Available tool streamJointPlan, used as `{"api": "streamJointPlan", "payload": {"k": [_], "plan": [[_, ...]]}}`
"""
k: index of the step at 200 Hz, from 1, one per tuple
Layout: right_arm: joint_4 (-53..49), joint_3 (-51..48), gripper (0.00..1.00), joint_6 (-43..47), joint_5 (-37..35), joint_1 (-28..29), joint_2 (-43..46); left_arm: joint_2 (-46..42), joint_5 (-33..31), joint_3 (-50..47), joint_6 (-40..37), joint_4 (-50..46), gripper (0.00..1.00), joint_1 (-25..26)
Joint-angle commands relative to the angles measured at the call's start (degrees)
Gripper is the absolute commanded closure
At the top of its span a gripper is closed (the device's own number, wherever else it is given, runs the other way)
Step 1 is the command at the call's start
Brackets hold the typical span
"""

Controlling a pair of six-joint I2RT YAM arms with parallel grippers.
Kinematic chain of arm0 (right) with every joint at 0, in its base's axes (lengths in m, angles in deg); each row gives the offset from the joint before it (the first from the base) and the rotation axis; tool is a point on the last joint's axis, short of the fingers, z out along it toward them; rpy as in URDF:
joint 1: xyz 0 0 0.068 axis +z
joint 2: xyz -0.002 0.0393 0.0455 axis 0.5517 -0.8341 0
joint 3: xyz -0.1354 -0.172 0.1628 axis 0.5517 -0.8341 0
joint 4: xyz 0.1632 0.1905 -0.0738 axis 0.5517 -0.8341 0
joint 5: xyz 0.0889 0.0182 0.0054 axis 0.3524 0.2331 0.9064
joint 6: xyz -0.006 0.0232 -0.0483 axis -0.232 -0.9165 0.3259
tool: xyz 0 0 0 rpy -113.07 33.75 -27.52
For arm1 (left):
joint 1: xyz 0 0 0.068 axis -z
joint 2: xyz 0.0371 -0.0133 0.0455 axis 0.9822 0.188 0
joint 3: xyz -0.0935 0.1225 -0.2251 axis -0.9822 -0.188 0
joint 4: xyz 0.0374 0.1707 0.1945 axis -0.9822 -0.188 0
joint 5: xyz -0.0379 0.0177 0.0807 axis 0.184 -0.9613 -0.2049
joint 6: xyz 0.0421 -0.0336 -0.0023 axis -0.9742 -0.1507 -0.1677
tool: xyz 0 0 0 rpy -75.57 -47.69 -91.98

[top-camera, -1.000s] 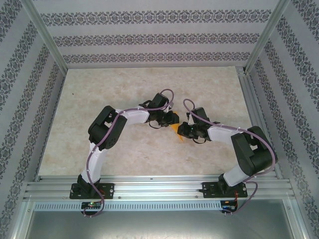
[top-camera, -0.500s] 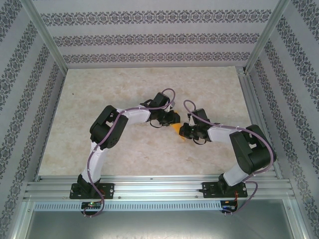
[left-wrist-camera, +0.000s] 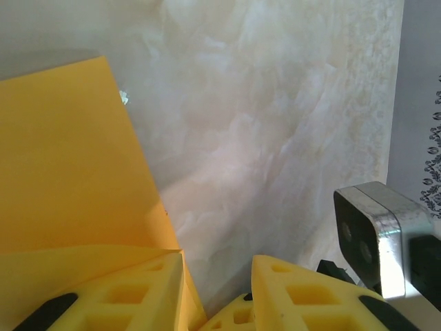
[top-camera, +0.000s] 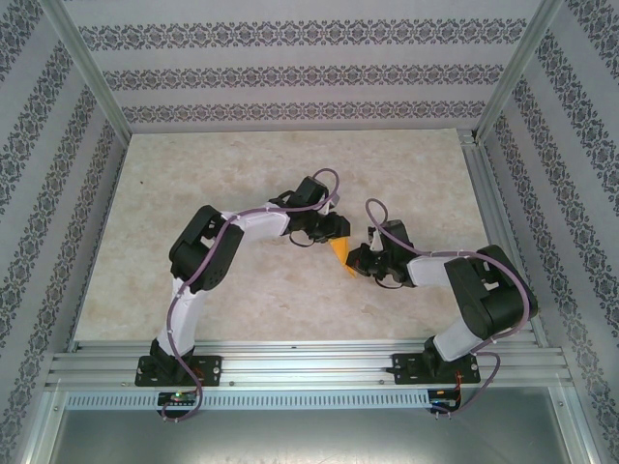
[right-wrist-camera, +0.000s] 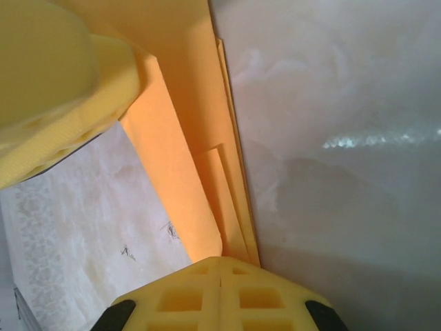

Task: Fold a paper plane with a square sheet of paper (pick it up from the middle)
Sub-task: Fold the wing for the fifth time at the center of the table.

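I have the paper plane pinched at its near end in my right gripper, so I will open that gripper, move up along the plane and grab the layers closer to the middle [top-camera: 341,252].
The paper plane [top-camera: 339,253] is a slim, pointed fold of orange-yellow paper in several layers, lying on the table between the two grippers. My right gripper [top-camera: 358,263] is shut on its near end; in the right wrist view the layers [right-wrist-camera: 186,152] run straight into the closed yellow pads [right-wrist-camera: 220,261]. My left gripper [top-camera: 333,232] stands at the paper's far end with its jaws apart [left-wrist-camera: 218,265]. In the left wrist view the paper [left-wrist-camera: 62,158] lies against the inner side of the left finger [left-wrist-camera: 117,296], with bare table in the gap. One left finger [right-wrist-camera: 55,83] rests over the paper's top.
The marbled beige tabletop [top-camera: 242,174] is ringed by patterned walls and aluminium rails [top-camera: 309,362]. A grey metal block on the right arm [left-wrist-camera: 379,234] sits close to my left gripper's right finger.
The right gripper has drawn a little to the right and turned, and more of the orange paper now shows as a pointed strip. The left arm has barely moved.
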State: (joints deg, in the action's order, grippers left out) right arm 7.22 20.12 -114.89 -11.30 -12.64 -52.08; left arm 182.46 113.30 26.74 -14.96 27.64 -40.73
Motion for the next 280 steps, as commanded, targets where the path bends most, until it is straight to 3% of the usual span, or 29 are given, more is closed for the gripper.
{"api": "streamJointPlan", "payload": {"k": [1, 93, 119, 131, 187, 232, 280], "plan": [[5.55, -2.04, 1.00, -3.71, 1.66, 0.03, 1.24, -3.35, 0.41, -1.42, -1.06, -0.24, 0.66, 0.59], [3.88, -3.44, 0.97, -4.63, -0.84, 1.84, 4.44, -4.29, 1.20, -4.23, -0.86, 0.47, 0.66, 0.68], [2.34, -2.82, 0.89, -3.42, -1.59, 1.84, 5.56, -3.57, 0.92, -4.05, -0.91, 0.58, 0.68, 0.72], [0.23, -1.88, 0.79, -2.05, -1.90, 2.03, 6.47, -3.42, 0.76, -4.05, -0.91, 0.54, 0.68, 0.68], [-12.95, 4.15, 0.67, 6.55, -7.67, 2.41, 7.86, -2.83, 1.02, -3.31, -1.17, 0.33, 0.69, 0.68], [-14.93, 7.53, 0.59, 9.14, -7.11, 2.72, 3.99, -2.51, 1.03, -2.96, -1.26, 0.12, 0.69, 0.68], [-14.62, 9.13, 0.58, 10.55, -5.09, 3.07, 0.57, -2.22, 0.92, -2.56, -1.24, -0.05, 0.70, 0.68]]}}
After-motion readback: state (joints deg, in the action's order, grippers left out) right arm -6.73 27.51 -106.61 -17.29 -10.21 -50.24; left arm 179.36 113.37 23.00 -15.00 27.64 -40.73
